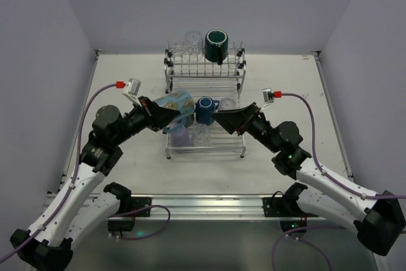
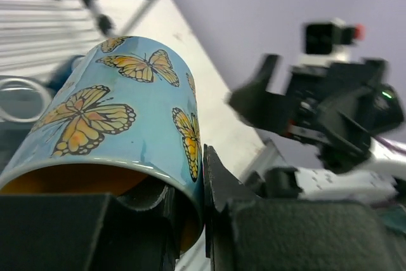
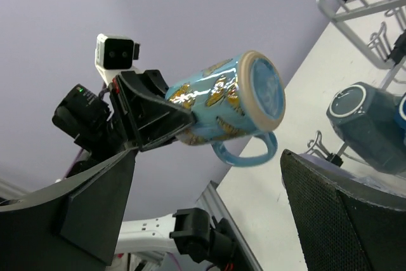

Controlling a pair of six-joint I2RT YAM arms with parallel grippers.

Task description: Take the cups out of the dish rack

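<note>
Next, the left gripper sets the butterfly mug on the white table (image 1: pixel 125 100) between its side and the dish rack.
My left gripper (image 1: pixel 166 113) is shut on the rim of a light blue butterfly mug (image 1: pixel 177 101) with an orange inside. It holds the mug tilted in the air over the front left of the silver dish rack (image 1: pixel 206 152). In the left wrist view one finger is inside the mug (image 2: pixel 127 112) and one outside. My right gripper (image 1: pixel 222 118) is open and empty over the rack's right side, facing the mug (image 3: pixel 222 103). A dark blue mug (image 1: pixel 204 110) sits in the rack between the grippers. A teal mug (image 1: pixel 216 45) and a clear tumbler (image 1: pixel 192 40) stand on the rear tier.
More clear tumblers (image 1: pixel 199 134) and a pale purplish cup (image 1: pixel 181 136) sit on the rack's front tray. The white table (image 1: pixel 133 150) has bare surface left and right of the rack. Grey walls close in three sides.
</note>
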